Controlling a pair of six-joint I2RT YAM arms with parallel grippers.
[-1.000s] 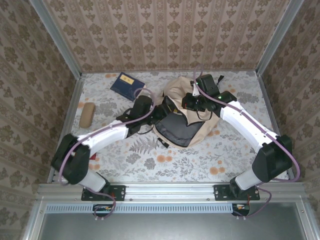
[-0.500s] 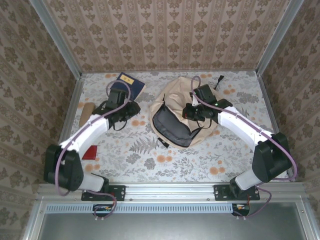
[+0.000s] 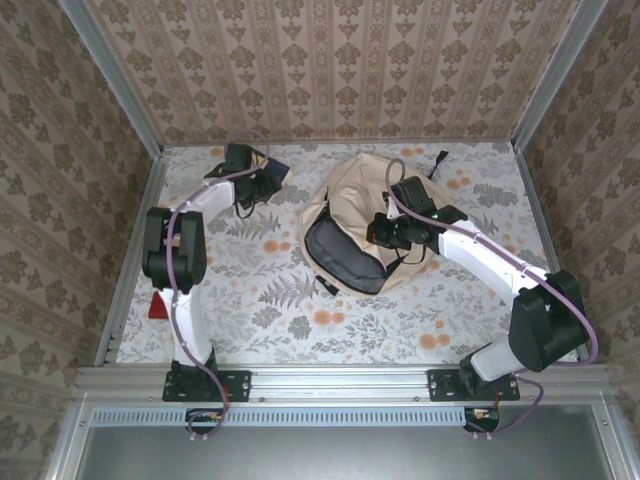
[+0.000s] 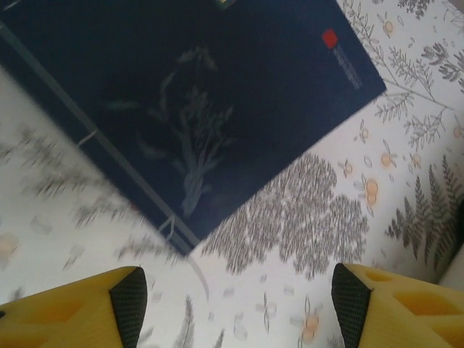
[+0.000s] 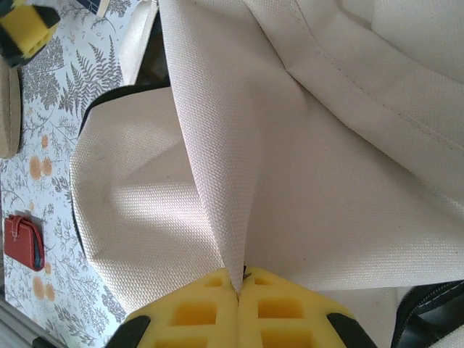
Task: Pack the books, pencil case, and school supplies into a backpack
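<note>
My right gripper is going to release the fold of cream fabric over the backpack's dark grey inside [image 3: 349, 256].
A dark navy book [image 4: 196, 94] lies flat on the floral table at the far left [image 3: 276, 167]. My left gripper [image 4: 239, 304] hovers just above the table beside the book's near corner [image 3: 250, 188], open, with nothing between its fingers. The beige backpack [image 3: 350, 185] lies in the middle with its dark grey inside showing. My right gripper [image 5: 239, 286] is shut on a fold of the backpack's cream fabric [image 5: 326, 181] and holds it up at the opening's right side [image 3: 383, 232]. The tan pencil case [image 5: 7, 109] lies on the table left of the backpack.
A small red wallet-like item [image 3: 160, 305] lies near the left edge, also seen from the right wrist [image 5: 23, 241]. Patterned walls close in the table on three sides. The left arm's elbow [image 3: 175, 245] stands upright along the left side.
My left arm has swung from the backpack's opening to the far left, over the navy book, and its jaws have opened wider. The right gripper keeps its hold on the fabric.
</note>
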